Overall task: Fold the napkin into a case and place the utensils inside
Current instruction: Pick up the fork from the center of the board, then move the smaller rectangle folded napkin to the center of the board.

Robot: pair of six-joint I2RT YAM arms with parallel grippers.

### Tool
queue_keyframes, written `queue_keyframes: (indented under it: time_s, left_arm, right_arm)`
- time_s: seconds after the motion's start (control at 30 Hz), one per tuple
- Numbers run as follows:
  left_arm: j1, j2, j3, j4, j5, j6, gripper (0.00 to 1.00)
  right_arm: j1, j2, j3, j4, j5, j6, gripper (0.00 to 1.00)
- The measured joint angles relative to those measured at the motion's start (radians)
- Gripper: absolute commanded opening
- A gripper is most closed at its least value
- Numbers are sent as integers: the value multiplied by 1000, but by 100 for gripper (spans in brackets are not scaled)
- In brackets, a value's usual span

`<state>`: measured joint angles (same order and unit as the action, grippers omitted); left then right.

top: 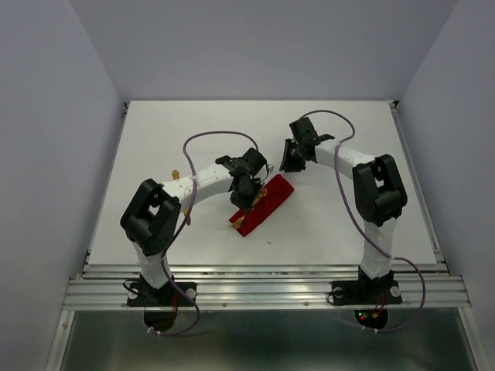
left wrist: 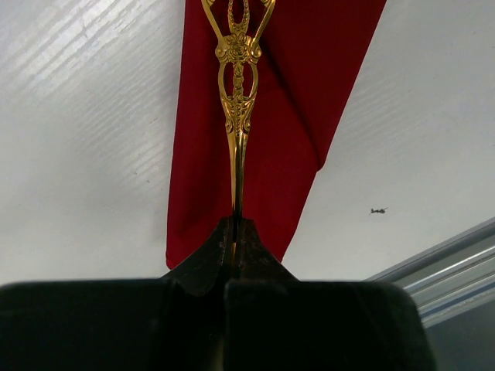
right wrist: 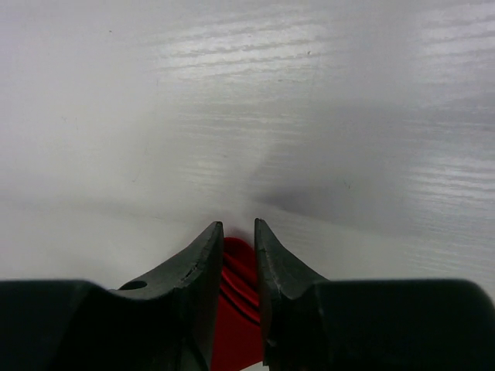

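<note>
I need to use my left gripper to put the gold utensil, handle first, into the middle of the folded red napkin [top: 247, 199] and let go of it there.
The red napkin [top: 267, 207] lies mid-table, folded into a narrow case [left wrist: 294, 93] that runs diagonally. My left gripper [left wrist: 236, 220] is shut on the thin neck of a shiny gold fork [left wrist: 237, 100]. The fork's ornate handle points away over the red cloth. In the top view this gripper [top: 246, 202] hovers over the case's middle. My right gripper [right wrist: 238, 224] sits at the case's far end [top: 292, 162], its fingers narrowly apart with folds of the napkin [right wrist: 236, 309] pinched between them. A small gold piece [top: 176, 174] shows beside the left arm, mostly hidden.
The white table [top: 348, 209] is walled by pale panels on three sides. A metal rail [top: 263, 282] runs along the near edge and shows at the lower right of the left wrist view [left wrist: 456, 263]. A dark speck [left wrist: 377, 210] lies near the case.
</note>
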<state>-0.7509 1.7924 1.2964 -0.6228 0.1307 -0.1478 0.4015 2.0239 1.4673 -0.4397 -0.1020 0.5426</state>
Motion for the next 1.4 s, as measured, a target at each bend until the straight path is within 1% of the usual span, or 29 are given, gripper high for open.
queue_keyframes:
  time_s: [0.23,0.47,0.77,1.07,1.27,1.4]
  left_arm:
    - [0,-74,-55,1,-7,-24,0]
    - [0,-77,-67,-3,-35,-25,0]
    - [-1,-75,-71,-4,-50,-16,0]
    - [-41,-37,-71,-2,-61,-2,0]
    - [-48,19,-71,6,-74,10,0]
    - [-48,27,-70,7,-85,17,0]
  right_arm:
    - [0,-13,5,4,54,-3,35]
    - [0,-73,5,2,113,-9,35]
    - [0,-73,3,-6,147,-9,34]
    - [0,-30,3,-13,139,-12,31]
    - [0,-4,-11,-24,91,-16,30]
    - [0,-4,-26,-24,66,-16,30]
